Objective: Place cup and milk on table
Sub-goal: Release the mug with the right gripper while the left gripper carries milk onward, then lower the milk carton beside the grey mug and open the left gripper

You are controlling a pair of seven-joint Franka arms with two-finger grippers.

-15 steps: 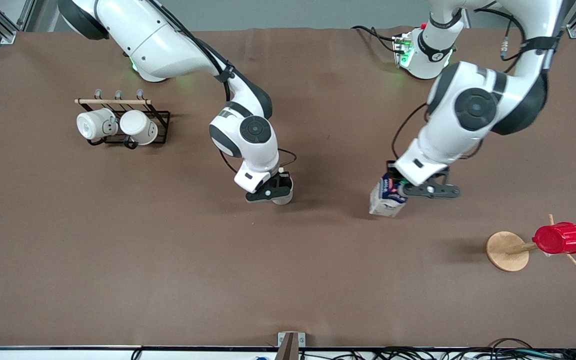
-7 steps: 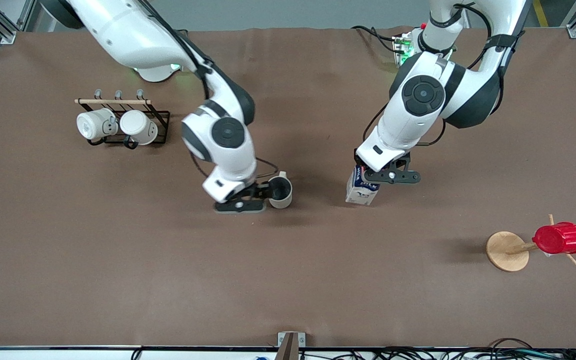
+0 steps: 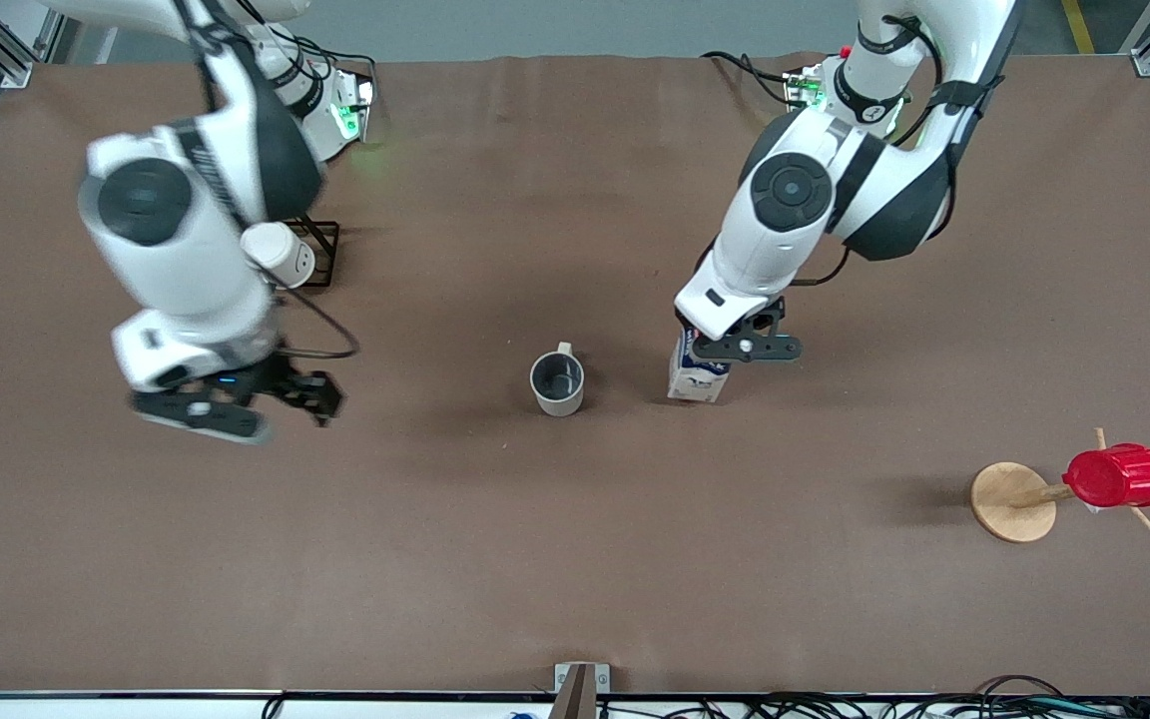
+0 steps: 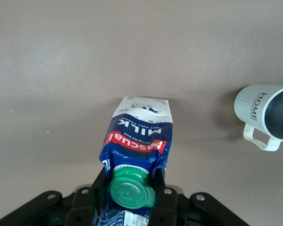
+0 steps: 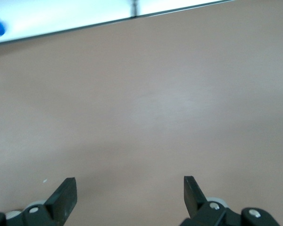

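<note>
I will let go of the milk with my left gripper on the bare table (image 3: 636, 393) (image 4: 189, 107), setting it close beside the cream-white cup, toward the peg stand.
The cream-white cup (image 3: 557, 383) stands upright on the brown table (image 3: 575, 559) near its middle, free of both grippers. It also shows in the left wrist view (image 4: 264, 110), lettering on its side. The blue-and-white milk (image 3: 693, 375) is held beside the cup, toward the left arm's end, with its base just above the table. My left gripper (image 3: 710, 350) is shut on the milk's gable top (image 4: 139, 136), one finger on each side of the green cap (image 4: 130, 189). My right gripper (image 3: 300, 394) is open and empty over bare table toward the right arm's end (image 5: 127, 193).
A black wire rack with two white mugs (image 3: 278, 255) stands near the right arm's base, partly hidden by that arm. A wooden peg stand (image 3: 1009, 499) holding a red ribbed cup (image 3: 1117, 475) stands toward the left arm's end. The right wrist view shows the table's edge (image 5: 132, 18).
My right gripper let go of the cup, opened and swung away toward the right arm's end. My left gripper carried the milk closer to the cup and still holds it.
</note>
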